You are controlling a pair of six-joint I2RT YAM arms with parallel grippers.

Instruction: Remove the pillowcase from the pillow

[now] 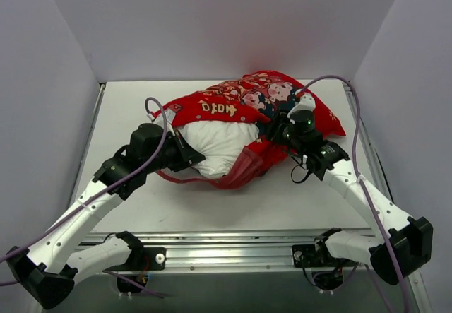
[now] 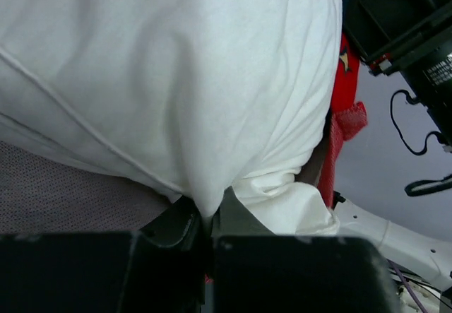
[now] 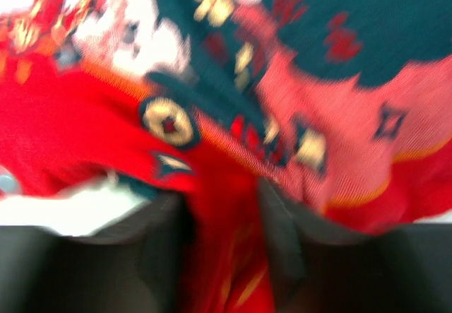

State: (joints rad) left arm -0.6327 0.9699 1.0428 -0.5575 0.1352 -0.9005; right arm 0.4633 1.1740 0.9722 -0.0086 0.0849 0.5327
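The red pillowcase is still over the far side of the white pillow, so my left gripper should hold its pinch while my right gripper takes the pillowcase's far edge point(image 1: 224, 90).
The red printed pillowcase point(image 1: 265, 95) lies at the table's back centre, bunched over the far and right part of the pillow. The white pillow point(image 1: 215, 143) bulges out of the case's open near-left end. My left gripper point(image 1: 189, 154) is shut on a pinch of the white pillow point(image 2: 176, 80), whose fabric funnels down between the jaws. My right gripper point(image 1: 275, 131) is shut on a fold of the red pillowcase point(image 3: 233, 207), which fills the blurred right wrist view. A red edge of the pillowcase point(image 2: 345, 115) shows at the right of the left wrist view.
White walls enclose the table on three sides. The case's loose red hem point(image 1: 236, 175) trails on the tabletop in front of the pillow. A metal rail point(image 1: 233, 246) runs along the near edge between the arm bases. Cables loop over both arms.
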